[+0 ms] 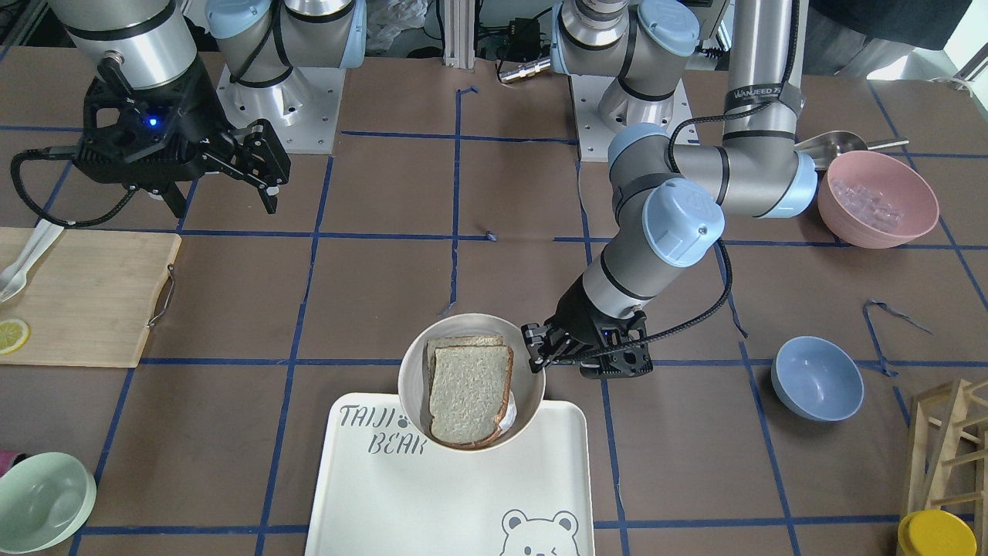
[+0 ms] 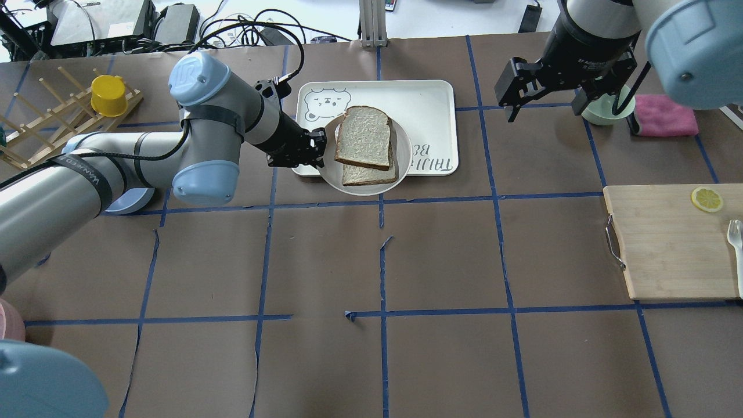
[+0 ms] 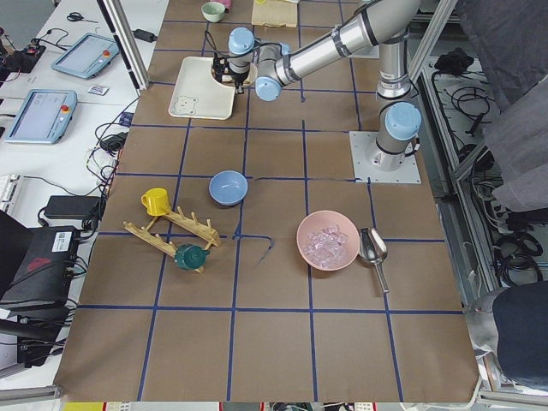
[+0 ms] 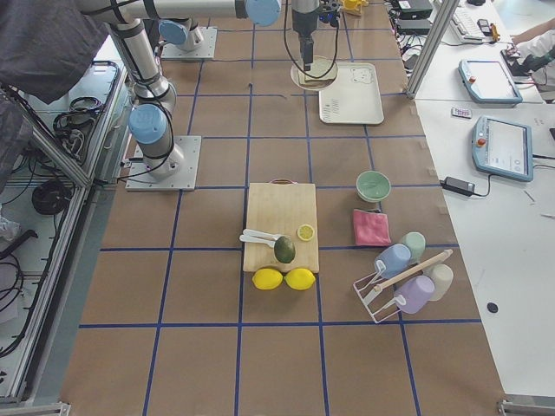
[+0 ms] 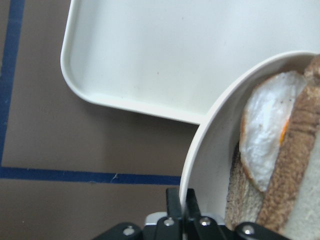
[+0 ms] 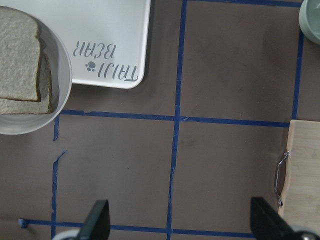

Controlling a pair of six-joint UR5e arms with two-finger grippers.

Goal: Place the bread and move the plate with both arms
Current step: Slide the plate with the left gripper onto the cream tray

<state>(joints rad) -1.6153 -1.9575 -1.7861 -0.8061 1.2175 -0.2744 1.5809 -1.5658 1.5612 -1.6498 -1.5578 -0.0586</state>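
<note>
Next, I let go of the cream-white plate with my left gripper on the tray [image 1: 465,474], between the lettering and the bear face.
The cream-white plate [image 1: 413,371] is held up in the air above the near edge of the bear-print tray [image 1: 463,502]. It holds the bread [image 1: 471,394], a pale slice with a dark crust, on top of a second slice. The left wrist view shows a fried egg [image 5: 265,145] between the slices. My left gripper [image 1: 540,357] is shut on the plate's rim [image 5: 200,160]; it shows in the overhead view [image 2: 321,148] at the plate's [image 2: 360,190] left edge. My right gripper [image 2: 543,110] hangs open and empty, well right of the bread [image 2: 364,136].
A wooden cutting board [image 2: 667,244] with a lemon slice lies at the right. A pale green bowl [image 2: 603,110] and a pink cloth [image 2: 664,115] are beyond it. A blue bowl [image 1: 817,378], a pink bowl [image 1: 876,199] and a wooden rack [image 2: 52,122] stand on my left.
</note>
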